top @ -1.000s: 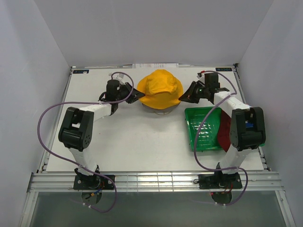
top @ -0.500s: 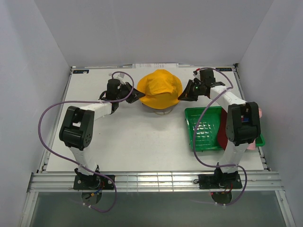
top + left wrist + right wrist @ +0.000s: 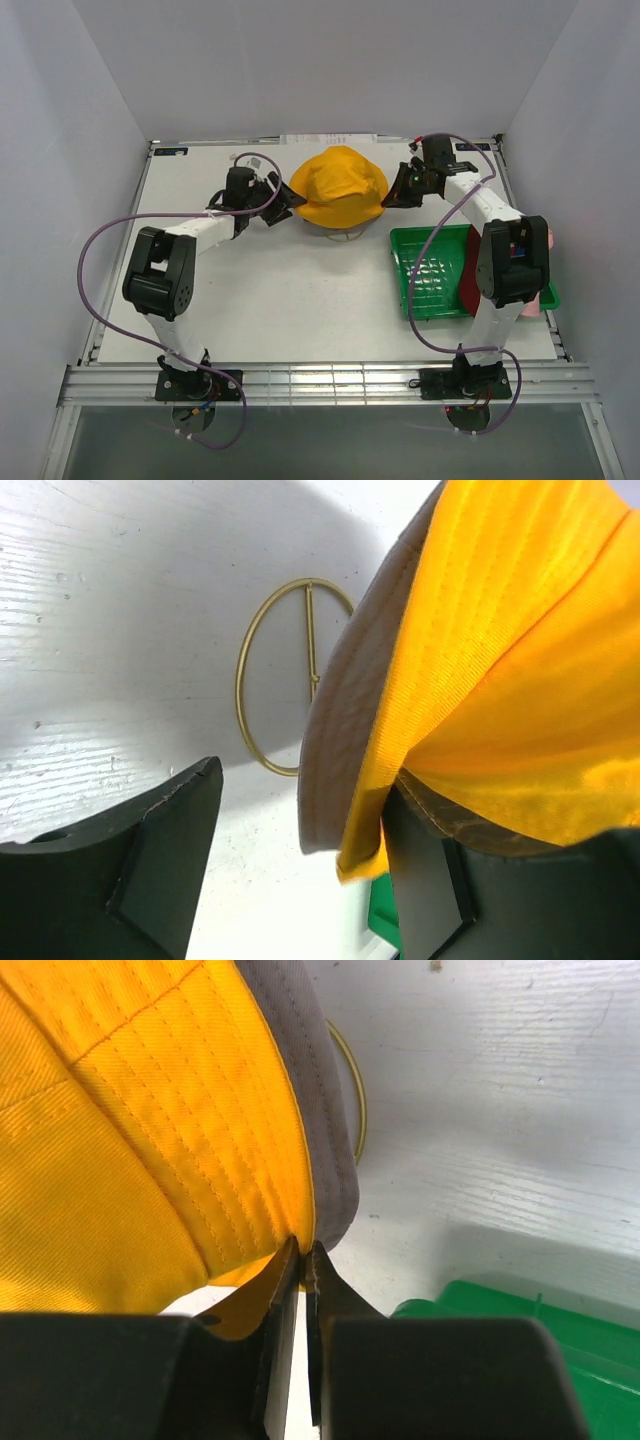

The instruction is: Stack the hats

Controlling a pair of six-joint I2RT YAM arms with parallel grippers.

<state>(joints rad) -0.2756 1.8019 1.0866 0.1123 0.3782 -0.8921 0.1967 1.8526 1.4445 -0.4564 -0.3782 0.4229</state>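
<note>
The grey hat's edge sticks out from under the yellow hat on the side toward my base, so my left gripper needs to retake the yellow hat's side (image 3: pixel 303 211) and pull it back toward my base.
A yellow hat (image 3: pixel 340 185) sits at the back middle of the table, on top of a grey hat (image 3: pixel 345 740) whose brim shows under it. Both rest on the gold wire stand (image 3: pixel 245 680). My left gripper (image 3: pixel 285 205) is at the hat's left side. It stands open (image 3: pixel 305 785), with the edges of both brims hanging loose between its jaws. My right gripper (image 3: pixel 395 195) is at the hat's right side, shut (image 3: pixel 305 1250), its tips pinching the edge of the yellow hat's (image 3: pixel 130 1140) brim. A dark red hat (image 3: pixel 472 275) lies in the green tray.
The green tray (image 3: pixel 430 270) stands on the right of the table, just in front of my right gripper. Something pink (image 3: pixel 545 300) shows behind the right arm at the tray's far side. White walls close in the table on three sides.
My left gripper has opened and let go of the yellow hat's brim. The hat has hardly moved on the stand. The right gripper stays shut at the right brim.
</note>
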